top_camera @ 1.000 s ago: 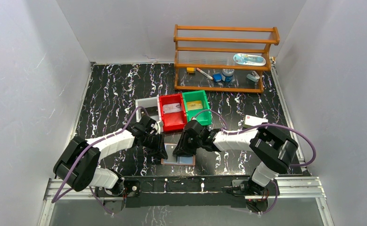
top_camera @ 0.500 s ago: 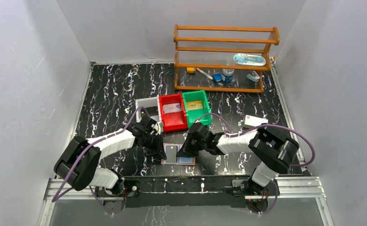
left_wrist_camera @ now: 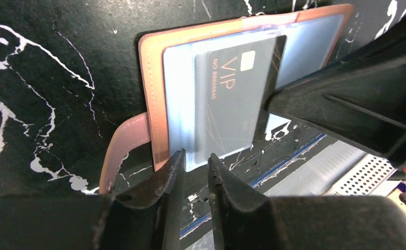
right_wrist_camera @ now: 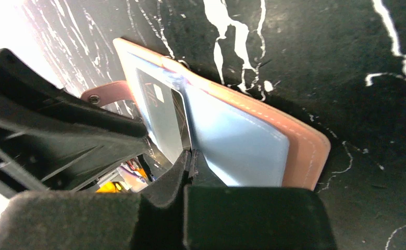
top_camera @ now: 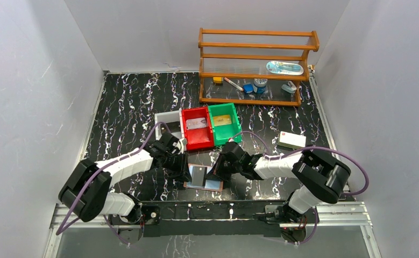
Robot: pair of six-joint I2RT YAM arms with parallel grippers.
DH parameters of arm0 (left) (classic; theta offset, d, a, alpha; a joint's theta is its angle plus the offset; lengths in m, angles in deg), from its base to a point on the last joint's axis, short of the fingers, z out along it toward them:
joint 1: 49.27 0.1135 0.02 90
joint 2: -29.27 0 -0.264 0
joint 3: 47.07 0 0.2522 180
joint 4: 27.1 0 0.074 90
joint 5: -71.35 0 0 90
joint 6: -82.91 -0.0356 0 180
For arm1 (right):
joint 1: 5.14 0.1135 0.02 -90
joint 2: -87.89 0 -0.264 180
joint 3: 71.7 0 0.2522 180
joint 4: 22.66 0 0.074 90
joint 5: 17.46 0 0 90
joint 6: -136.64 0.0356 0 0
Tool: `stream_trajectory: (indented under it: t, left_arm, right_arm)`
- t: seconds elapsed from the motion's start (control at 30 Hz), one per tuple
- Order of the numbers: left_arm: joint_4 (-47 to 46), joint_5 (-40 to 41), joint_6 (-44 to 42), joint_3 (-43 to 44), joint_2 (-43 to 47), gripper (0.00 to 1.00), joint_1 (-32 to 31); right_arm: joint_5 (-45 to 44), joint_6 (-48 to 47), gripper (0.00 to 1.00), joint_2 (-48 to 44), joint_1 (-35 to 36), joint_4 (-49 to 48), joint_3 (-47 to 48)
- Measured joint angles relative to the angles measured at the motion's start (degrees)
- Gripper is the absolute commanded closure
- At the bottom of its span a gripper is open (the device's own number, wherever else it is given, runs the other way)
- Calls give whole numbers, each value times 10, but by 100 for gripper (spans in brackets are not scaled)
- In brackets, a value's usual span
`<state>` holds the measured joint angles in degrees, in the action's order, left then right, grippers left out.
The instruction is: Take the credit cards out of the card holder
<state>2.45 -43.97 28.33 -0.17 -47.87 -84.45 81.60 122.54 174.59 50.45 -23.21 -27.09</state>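
Note:
I can see most of the credit card is in the pocket, so I will push the card out with my left gripper while my right gripper opens and grips its edge (right_wrist_camera: 182, 115) deeper.
The card holder (top_camera: 213, 184) lies open on the table near the front edge, reddish-brown leather (left_wrist_camera: 151, 99) with pale blue clear pockets (right_wrist_camera: 242, 146). A dark credit card (left_wrist_camera: 232, 94) marked VIP sticks partway out of the left pocket, tilted up (top_camera: 197, 174). My right gripper (right_wrist_camera: 190, 152) is shut on the card's edge (right_wrist_camera: 164, 120); it reaches in from the right (top_camera: 212, 171). My left gripper (left_wrist_camera: 195, 156) stands at the pocket's near corner, its jaws a narrow gap apart with nothing clamped between them, on the holder's left side (top_camera: 185, 173).
A red bin (top_camera: 199, 144) and a green bin (top_camera: 234, 134) stand just behind the holder, each with a card inside. A grey tray (top_camera: 167, 115) sits left of them. A white box (top_camera: 292, 140) lies at the right. A wooden shelf (top_camera: 255, 99) fills the back.
My right gripper closed on the card and drew back to the right, lifting the card partway out of the pocket. The left gripper's jaws pinched together briefly and parted a little again.

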Motion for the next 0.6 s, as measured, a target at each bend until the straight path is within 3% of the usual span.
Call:
stream_trajectory:
  t: [0.1, 0.23, 0.47, 0.6]
  left_arm:
    - [11, 3, 3, 6, 19, 65, -1]
    - [13, -1, 6, 33, 42, 61, -2]
    - [-28, -43, 10, 51, 28, 63, -2]
    - [-34, -54, 8, 47, -11, 69, -2]
  right_arm:
    - [5, 1, 100, 13, 0, 0, 2]
    - [12, 2, 99, 25, -1, 0, 9]
    - [16, 2, 97, 30, -1, 5, 14]
    - [16, 2, 96, 30, -1, 8, 17]
